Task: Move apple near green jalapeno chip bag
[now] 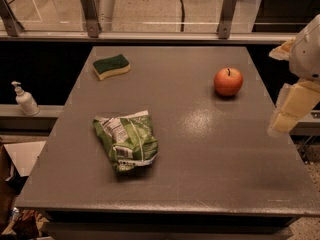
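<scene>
My gripper needs to next move to the apple and close on the apple's lower half (232, 88), coming from the side away from the green jalapeno chip bag.
The apple (228, 81) is round and red-orange with a short dark stem, and it sits on the grey table (200, 159) at the far right. The green jalapeno chip bag (127, 141) is wrinkly green and white with a white label panel, and it lies at the left middle of the table, well apart from the apple. My gripper (282, 121) hangs at the right edge of the view, beyond the table's right side. It is to the right of the apple, a little nearer the front, and holds nothing.
A green-topped yellow sponge (111, 66) lies at the table's far left. A white pump bottle (24, 99) stands on a ledge left of the table. A rail with metal posts (90, 11) runs behind the table.
</scene>
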`<state>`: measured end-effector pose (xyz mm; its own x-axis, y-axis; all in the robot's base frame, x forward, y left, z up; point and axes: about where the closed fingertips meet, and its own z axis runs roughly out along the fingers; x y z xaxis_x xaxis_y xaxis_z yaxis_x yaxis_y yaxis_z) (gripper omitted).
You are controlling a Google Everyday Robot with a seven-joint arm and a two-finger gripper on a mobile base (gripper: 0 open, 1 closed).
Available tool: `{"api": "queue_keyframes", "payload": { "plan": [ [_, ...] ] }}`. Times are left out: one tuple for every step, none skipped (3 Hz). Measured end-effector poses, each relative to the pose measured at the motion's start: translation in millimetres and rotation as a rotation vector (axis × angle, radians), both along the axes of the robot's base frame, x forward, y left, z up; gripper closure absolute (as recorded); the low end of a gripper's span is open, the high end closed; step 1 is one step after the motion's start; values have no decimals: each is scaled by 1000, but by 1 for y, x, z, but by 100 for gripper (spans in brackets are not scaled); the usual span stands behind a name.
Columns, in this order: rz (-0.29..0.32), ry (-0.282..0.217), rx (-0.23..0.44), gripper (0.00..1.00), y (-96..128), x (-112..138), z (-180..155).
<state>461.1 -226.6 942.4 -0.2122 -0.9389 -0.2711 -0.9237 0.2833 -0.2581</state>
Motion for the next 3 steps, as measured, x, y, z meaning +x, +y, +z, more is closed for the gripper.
{"api": "queue_keyframes", "payload": {
  "plan": [
    [-47, -26, 93, 0, -14, 33, -21],
    [-109, -61, 215, 0, -24, 70, -37],
    [-149, -98, 332, 0, -25, 102, -50]
  ]
}}
